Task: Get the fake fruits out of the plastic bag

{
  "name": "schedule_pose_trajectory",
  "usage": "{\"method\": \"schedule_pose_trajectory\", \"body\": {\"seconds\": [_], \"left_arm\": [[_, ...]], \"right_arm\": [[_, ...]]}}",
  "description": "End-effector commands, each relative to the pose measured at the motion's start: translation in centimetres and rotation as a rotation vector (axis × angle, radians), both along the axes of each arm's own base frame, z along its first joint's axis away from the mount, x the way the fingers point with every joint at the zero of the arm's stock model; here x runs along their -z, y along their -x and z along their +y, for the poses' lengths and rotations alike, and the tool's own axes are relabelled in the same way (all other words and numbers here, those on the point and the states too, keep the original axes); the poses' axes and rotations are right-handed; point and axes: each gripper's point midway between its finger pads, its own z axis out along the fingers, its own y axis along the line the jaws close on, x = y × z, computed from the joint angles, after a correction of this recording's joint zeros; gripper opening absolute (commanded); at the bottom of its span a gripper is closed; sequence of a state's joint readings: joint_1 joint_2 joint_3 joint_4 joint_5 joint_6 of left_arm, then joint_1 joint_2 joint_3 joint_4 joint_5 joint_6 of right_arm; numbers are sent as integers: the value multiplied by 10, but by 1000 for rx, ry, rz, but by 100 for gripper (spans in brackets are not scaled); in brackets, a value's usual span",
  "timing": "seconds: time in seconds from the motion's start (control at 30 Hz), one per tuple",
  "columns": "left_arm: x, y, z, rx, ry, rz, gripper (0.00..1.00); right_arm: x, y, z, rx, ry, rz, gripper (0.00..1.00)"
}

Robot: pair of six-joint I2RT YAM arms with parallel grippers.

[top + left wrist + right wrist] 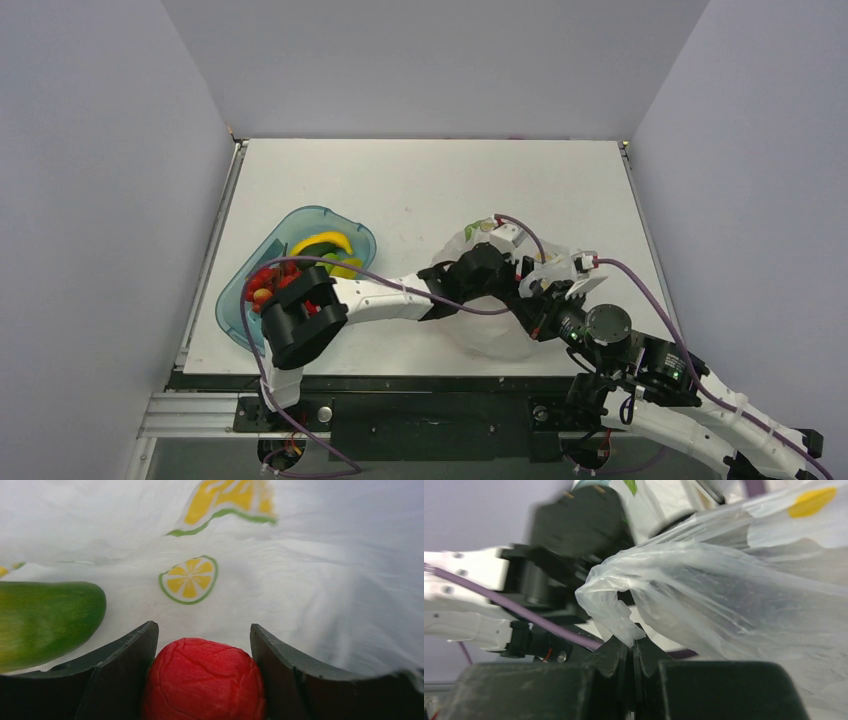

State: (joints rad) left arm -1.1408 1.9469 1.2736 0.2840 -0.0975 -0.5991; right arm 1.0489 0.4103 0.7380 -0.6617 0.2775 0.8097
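Next, the left gripper releases the red round fruit next to the red pieces in the teal-blue tray point(309, 281).
The plastic bag point(488, 335) lies at the table's front middle, whitish with a lemon print point(189, 580). My left arm reaches into it from the left, and the top view hides its fingers in the bag. In the left wrist view, my left gripper point(202, 630) is shut on a red round fruit point(202, 680) with a cracked-looking skin. A green fruit point(45, 620) lies to its left inside the bag. My right gripper point(631, 642) is shut on a fold of the bag point(724, 590) and holds its edge up point(542, 288).
A teal-blue oval tray point(310, 212) stands at the left, holding a yellow banana point(320, 243) and red pieces point(265, 280). The left arm's elbow point(300, 320) hangs over the tray's near end. Grey walls close the table on three sides.
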Motion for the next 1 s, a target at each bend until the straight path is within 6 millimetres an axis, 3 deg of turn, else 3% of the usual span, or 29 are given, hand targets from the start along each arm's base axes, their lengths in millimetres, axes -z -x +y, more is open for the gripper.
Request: {"method": "schedule_pose_trajectory", "body": {"seconds": [0.0,0.13,0.33,0.5,0.6,0.73,0.83,0.87,0.9,0.93,0.97], "left_arm": [[-48,12,13,122,89,70,7],[-77,16,26,196,240,184,0],[-150,27,48,312,495,263,0],[-222,69,61,562,640,232,0],[-247,90,76,663,662,186,0],[-259,101,96,698,653,126,0],[-260,95,118,634,600,83,0],[-238,78,121,535,506,89,0],[-249,73,132,474,478,38,0],[-217,47,144,310,321,30,0],[-227,41,159,237,280,-26,0]], "right_arm": [[17,-10,-9,54,85,-14,0],[34,-16,-19,136,126,22,0],[66,-30,-46,345,192,86,0],[81,-37,-61,459,238,115,0],[86,-43,-73,534,277,119,0],[86,-51,-87,610,297,122,0],[82,-53,-96,641,322,110,0],[81,-54,-99,651,322,107,0],[79,-54,-102,658,333,100,0],[76,-54,-104,664,332,93,0],[76,-53,-108,673,344,90,0]]}}
